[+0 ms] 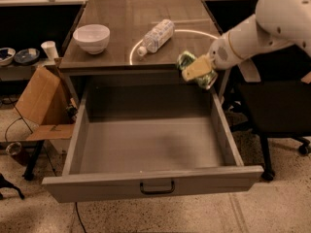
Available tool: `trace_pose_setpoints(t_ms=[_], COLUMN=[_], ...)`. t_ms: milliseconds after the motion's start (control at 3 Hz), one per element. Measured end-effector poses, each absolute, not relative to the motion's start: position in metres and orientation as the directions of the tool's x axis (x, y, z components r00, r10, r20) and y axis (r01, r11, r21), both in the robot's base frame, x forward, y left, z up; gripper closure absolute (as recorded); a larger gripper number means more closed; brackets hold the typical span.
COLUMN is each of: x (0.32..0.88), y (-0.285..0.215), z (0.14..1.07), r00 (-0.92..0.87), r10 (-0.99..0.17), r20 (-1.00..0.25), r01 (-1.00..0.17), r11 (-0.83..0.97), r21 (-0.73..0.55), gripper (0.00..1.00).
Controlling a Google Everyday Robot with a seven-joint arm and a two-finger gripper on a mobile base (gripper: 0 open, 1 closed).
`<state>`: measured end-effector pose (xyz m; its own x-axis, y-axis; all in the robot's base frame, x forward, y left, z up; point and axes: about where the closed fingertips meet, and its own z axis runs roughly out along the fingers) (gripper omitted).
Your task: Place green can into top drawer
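Next, my gripper lets go of the green can on the front half of the drawer's bottom (183, 141), toward the side of the chair.
My gripper (197, 70) is shut on the green can (187, 62), a small mottled green and white can held tilted on its side. It hangs in the air at the front right edge of the tabletop, above the back right corner of the top drawer (146, 147). The drawer is pulled fully out, a deep grey box with nothing in it and a dark bail handle (157, 187) on its front panel. My white arm reaches in from the right.
On the tabletop (121, 28) lie a clear plastic bottle (156, 36) with a white cap and a white bowl (91, 38). A cardboard box (39, 101) leans at the left of the cabinet. A dark chair (277, 106) stands at the right.
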<state>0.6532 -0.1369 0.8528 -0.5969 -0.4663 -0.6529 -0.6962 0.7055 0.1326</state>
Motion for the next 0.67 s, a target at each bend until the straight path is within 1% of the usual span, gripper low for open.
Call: trace_pose_setpoints(t_ms=[333,667], x=[0.616,0.587], y=[-0.127,-0.124], z=[0.801,0.749], r00=[-0.624,-0.650], r10=[-0.516,-0.550], r20=[-0.587,-0.524], r01=[-0.735,-0.740], r11=[0.644,0.616], r21=[0.214,0.271], gripper=[1.00,1.00])
